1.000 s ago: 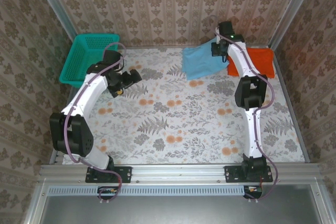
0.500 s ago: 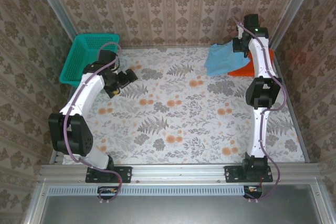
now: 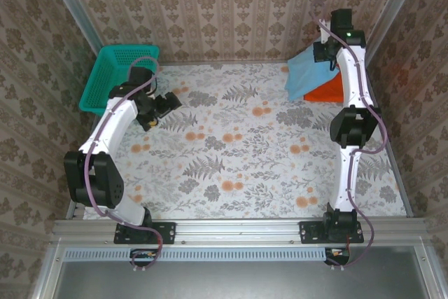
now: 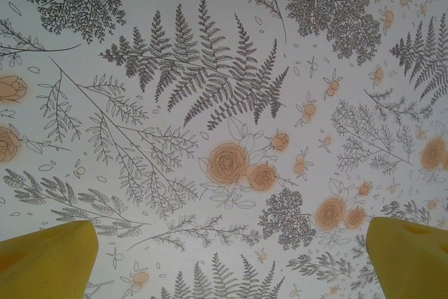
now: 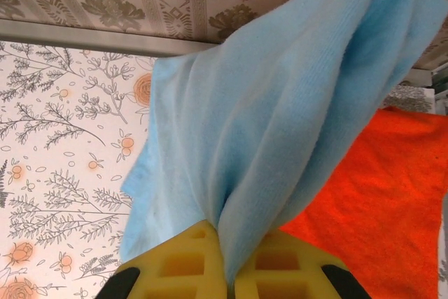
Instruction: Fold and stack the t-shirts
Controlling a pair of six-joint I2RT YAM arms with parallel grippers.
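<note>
Next, my right gripper releases the blue t-shirt, now bunched at the back corner, laid flat over the middle of the orange t-shirt (image 3: pixel 331 80) (image 5: pixel 334 197).
The light blue t-shirt (image 3: pixel 306 73) hangs bunched at the back right corner, partly over the orange t-shirt (image 3: pixel 326 92) that lies flat on the table. My right gripper (image 3: pixel 328 52) is shut on the blue t-shirt (image 5: pixel 280 110), whose cloth is pinched between the yellow fingers (image 5: pixel 178 264) and drapes away from them; the orange t-shirt (image 5: pixel 378 201) shows beneath on the right. My left gripper (image 3: pixel 164 106) hovers open over the table's left side, far from both shirts, with its yellow fingertips (image 4: pixel 49 257) wide apart and nothing between them.
A teal mesh basket (image 3: pixel 115 75) stands at the back left corner beside the left arm. The floral tablecloth (image 3: pixel 238 152) covers the table. Patterned walls close the back and both sides, and the right arm reaches close to the back right corner.
My right gripper has carried the blue t-shirt to the right and back, from the table's middle back onto the orange t-shirt. The left arm has drawn slightly left.
</note>
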